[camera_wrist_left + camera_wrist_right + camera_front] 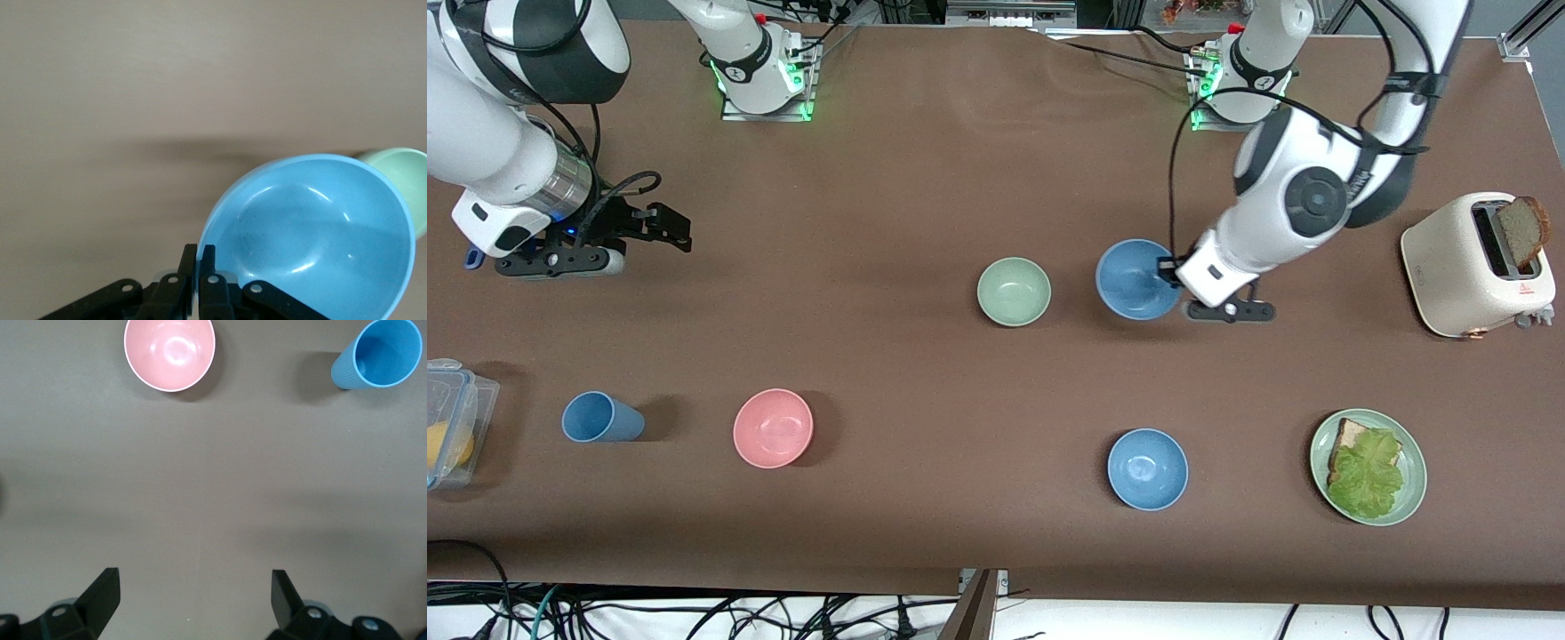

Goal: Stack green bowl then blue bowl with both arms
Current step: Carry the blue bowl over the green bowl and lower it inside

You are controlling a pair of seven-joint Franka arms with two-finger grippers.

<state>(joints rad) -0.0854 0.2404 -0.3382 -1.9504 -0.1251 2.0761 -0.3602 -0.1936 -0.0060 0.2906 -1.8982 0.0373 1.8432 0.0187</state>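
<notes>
The robot's left gripper needs to release the steel-blue bowl inside the pale green bowl (1013, 290) (408, 183) in the middle of the table.
The pale green bowl (1014, 291) stands upright in the middle of the table. The steel-blue bowl (1136, 278) is right beside it, toward the left arm's end. My left gripper (1170, 267) is shut on that blue bowl's rim. In the left wrist view its fingers (199, 250) pinch the rim of the tilted blue bowl (313, 233), with the green bowl's edge (403, 170) just past it. My right gripper (665, 228) waits open and empty over bare table at the right arm's end, its fingers wide apart in the right wrist view (195, 587).
Along the side nearer the front camera stand a blue cup (600, 418), a pink bowl (773, 428), a brighter sky-blue bowl (1147, 468) and a green plate (1414, 484) with bread and lettuce. A toaster (1449, 267) and a plastic container (449, 418) sit at the table's ends.
</notes>
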